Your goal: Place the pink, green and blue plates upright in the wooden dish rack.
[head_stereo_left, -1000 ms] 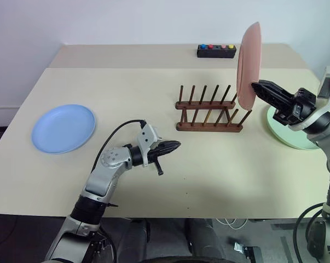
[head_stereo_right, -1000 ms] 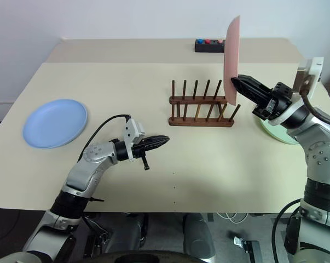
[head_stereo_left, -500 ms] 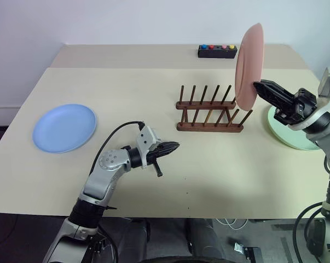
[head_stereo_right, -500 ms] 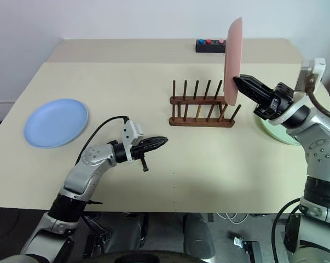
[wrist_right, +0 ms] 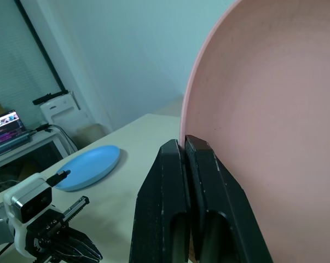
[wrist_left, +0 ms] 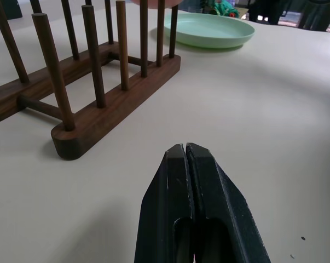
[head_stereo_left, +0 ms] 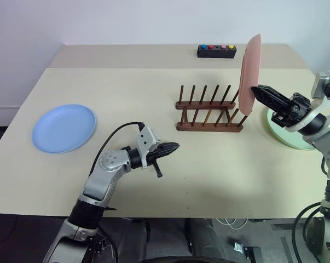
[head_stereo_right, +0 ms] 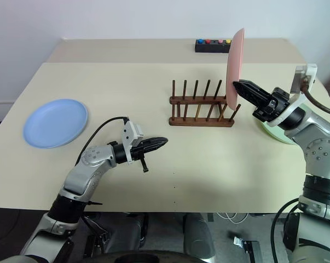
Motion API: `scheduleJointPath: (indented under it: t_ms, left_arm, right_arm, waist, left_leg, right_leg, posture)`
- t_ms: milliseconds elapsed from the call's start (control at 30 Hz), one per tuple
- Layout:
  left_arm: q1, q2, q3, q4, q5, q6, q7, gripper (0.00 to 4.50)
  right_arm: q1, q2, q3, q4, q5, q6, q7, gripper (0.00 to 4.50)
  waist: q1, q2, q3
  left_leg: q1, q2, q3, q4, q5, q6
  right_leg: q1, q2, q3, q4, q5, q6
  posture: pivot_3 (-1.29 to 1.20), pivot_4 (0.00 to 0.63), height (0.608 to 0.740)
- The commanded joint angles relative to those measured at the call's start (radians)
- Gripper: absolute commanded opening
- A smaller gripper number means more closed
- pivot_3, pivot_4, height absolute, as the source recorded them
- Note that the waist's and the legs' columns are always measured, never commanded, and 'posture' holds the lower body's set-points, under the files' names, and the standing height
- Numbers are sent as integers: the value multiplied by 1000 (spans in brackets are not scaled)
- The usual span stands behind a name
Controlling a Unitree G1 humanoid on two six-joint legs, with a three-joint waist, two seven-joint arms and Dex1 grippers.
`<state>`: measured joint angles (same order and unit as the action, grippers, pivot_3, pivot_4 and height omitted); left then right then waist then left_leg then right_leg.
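Next, my right gripper releases the pink plate in the wooden dish rack's end slot (head_stereo_left: 240,116) closest to the green plate.
My right gripper (head_stereo_left: 255,89) is shut on the rim of the pink plate (head_stereo_left: 249,71), which stands upright, edge-on, just above the right end of the wooden dish rack (head_stereo_left: 209,108). In the right wrist view the pink plate (wrist_right: 274,109) rises beside the clamped fingers (wrist_right: 170,181). The green plate (head_stereo_left: 288,131) lies flat on the table to the right of the rack, partly behind my right arm. The blue plate (head_stereo_left: 64,127) lies flat at the table's left. My left gripper (head_stereo_left: 174,146) is shut and empty, low over the table in front of the rack's left end.
A small black box with coloured buttons (head_stereo_left: 216,51) sits at the back of the table behind the rack. Open tabletop (head_stereo_left: 219,164) stretches in front of the rack and between the blue plate and the rack.
The right gripper has sunk a little and rolled with the pink plate, which now looks thinner, edge-on, and sits lower over the rack's right end. The left arm has stayed still.
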<state>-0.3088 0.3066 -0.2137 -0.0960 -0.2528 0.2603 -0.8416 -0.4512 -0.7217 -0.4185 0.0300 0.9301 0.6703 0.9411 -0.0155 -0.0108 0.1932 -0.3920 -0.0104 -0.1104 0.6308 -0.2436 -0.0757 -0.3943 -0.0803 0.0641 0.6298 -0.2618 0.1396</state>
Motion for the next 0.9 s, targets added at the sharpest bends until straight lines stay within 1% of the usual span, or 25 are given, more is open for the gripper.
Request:
scheduleJointPath:
  t_ms: [33, 267, 467, 733, 900]
  left_arm:
    - [4, 1, 2, -37, -17, 2, 1, 0]
    - [-2, -4, -2, -31, -16, -1, -1, 0]
    - [-9, -10, -6, -14, -14, -8, -6, 0]
    - [-11, -8, -5, -3, -12, -12, -9, 0]
    - [-14, -3, -1, 2, -14, -11, -14, 0]
  right_arm:
    - [-36, -7, -40, -69, 54, -5, 18, 36]
    - [-43, -18, -31, -79, 75, 13, 30, 36]
    - [-54, -12, -20, -5, 55, 36, 17, 36]
    - [-66, -16, -19, 50, 54, 49, 47, 36]
    - [-82, -34, -24, 49, 75, 79, 82, 36]
  waist:
    - [-1, 0, 0]
    - [1, 0, 0]
    - [1, 0, 0]
    - [-1, 0, 0]
    - [0, 0, 0]
  left_leg:
    - [0, 0, 0, 0, 0, 0]
    - [0, 0, 0, 0, 0, 0]
    - [0, 0, 0, 0, 0, 0]
    - [0, 0, 0, 0, 0, 0]
    - [0, 0, 0, 0, 0, 0]
  right_leg:
    - [0, 0, 0, 0, 0, 0]
    - [0, 0, 0, 0, 0, 0]
    - [0, 0, 0, 0, 0, 0]
    - [0, 0, 0, 0, 0, 0]
    - [0, 0, 0, 0, 0, 0]
  posture:
    - [0, 150, 734]
    - [0, 150, 734]
    - [0, 150, 734]
    - [0, 150, 734]
    - [0, 150, 734]
